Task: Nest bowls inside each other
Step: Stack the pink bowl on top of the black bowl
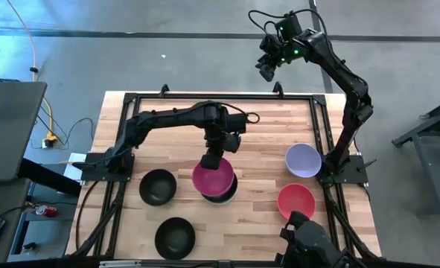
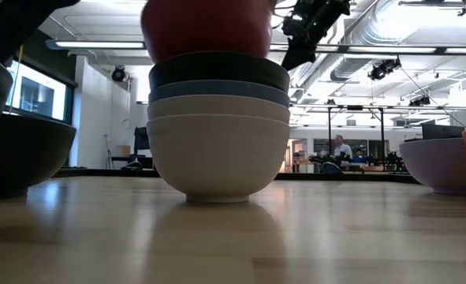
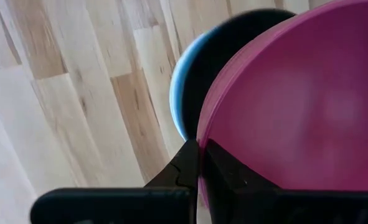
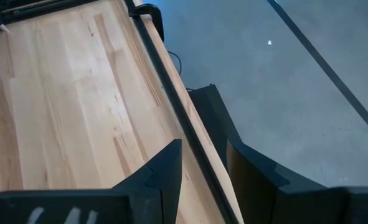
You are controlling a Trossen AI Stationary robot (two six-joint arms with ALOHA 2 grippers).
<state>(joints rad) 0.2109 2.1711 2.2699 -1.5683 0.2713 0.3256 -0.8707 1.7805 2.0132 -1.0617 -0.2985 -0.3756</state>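
I should use my left gripper to lower the magenta bowl squarely into the black bowl on top of the stack (image 1: 219, 182) (image 3: 268, 99) before letting go of it.
My left gripper (image 1: 211, 159) is shut on the magenta bowl (image 1: 214, 177) over the table's middle. Under it stands a stack (image 2: 217, 126): a white bowl (image 2: 217, 162) on the table, a second white bowl, a blue one (image 3: 176, 93) and a black one (image 3: 224, 59) on top. The magenta bowl (image 2: 205, 28) sits in the mouth of that black bowl, shifted a little toward the far side. My right gripper (image 4: 202, 168) is open, raised high beyond the table's far right corner (image 1: 268, 68), touching nothing. My left gripper pinches the magenta bowl's rim (image 3: 200, 149) on its far side, one finger (image 3: 230, 171) inside the bowl and the other finger (image 3: 182, 168) outside. The fingers come from above, pointing down. The bowl's bottom is down in the black bowl's mouth; whether it rests there I cannot tell.
Two black bowls (image 1: 158, 186) (image 1: 175, 238) stand alone on the left near part of the table. A lavender bowl (image 1: 303, 160) and a red bowl (image 1: 295, 201) stand on the right. A black frame (image 1: 320, 119) rims the table. Bare wood lies toward the far side.
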